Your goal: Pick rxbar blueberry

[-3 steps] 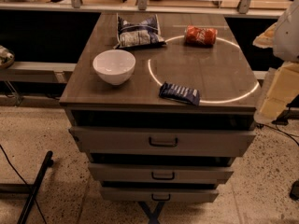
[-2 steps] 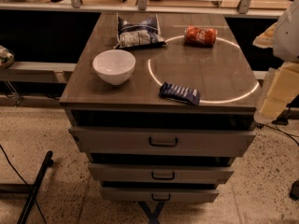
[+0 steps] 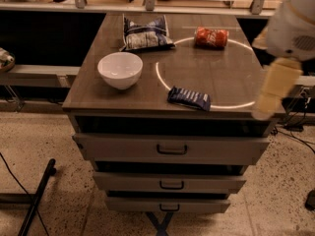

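The robot's gripper should close just past the middle, on the half of the rxbar blueberry (image 3: 195, 99) that lies away from the white bowl.
The rxbar blueberry (image 3: 189, 98), a small flat dark-blue wrapper with white lettering, lies near the front edge of the wooden tabletop (image 3: 211, 70), on a bright ring of light. My gripper is in view. The arm shows at the right edge: a white upper part and a blurred cream gripper finger (image 3: 276, 85). The finger hangs beside the table's front right corner, to the right of the bar and apart from it.
A white bowl (image 3: 120, 70) stands front left of the top. A crinkled blue-and-white chip bag (image 3: 146, 33) lies at the back, an orange-red can (image 3: 211, 37) on its side at back right. Drawers (image 3: 172, 149) sit below. A black pole (image 3: 34, 200) lies on the floor left.
The gripper's cream finger has swung left, from the frame's right edge to beside the table's front right corner. The objects on the table have not moved.
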Robot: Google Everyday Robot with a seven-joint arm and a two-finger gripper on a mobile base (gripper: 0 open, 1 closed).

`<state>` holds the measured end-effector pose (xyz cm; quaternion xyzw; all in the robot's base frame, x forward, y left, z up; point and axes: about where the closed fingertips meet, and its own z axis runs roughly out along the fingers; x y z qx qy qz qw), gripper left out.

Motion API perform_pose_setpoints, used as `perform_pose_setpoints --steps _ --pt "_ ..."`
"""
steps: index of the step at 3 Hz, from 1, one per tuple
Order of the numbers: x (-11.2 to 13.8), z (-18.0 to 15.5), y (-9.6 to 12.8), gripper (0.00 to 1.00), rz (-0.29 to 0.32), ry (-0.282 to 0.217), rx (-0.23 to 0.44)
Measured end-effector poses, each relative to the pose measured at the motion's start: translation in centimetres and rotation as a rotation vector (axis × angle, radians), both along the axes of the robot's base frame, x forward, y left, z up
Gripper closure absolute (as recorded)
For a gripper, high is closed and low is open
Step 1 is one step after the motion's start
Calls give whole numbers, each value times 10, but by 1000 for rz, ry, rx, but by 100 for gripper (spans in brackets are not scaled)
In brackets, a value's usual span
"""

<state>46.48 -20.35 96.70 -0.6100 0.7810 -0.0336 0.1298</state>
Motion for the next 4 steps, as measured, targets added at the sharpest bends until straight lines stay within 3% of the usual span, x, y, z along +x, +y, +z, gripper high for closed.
perform_pose_setpoints --steps 1,2,3,4 --pt "51 -34 38 0 -21 84 -17" --pt "85 -75 64 0 -69 144 -27" --pt "90 -111 78 0 -115 189 -22" --pt "76 -153 96 2 -134 230 -11"
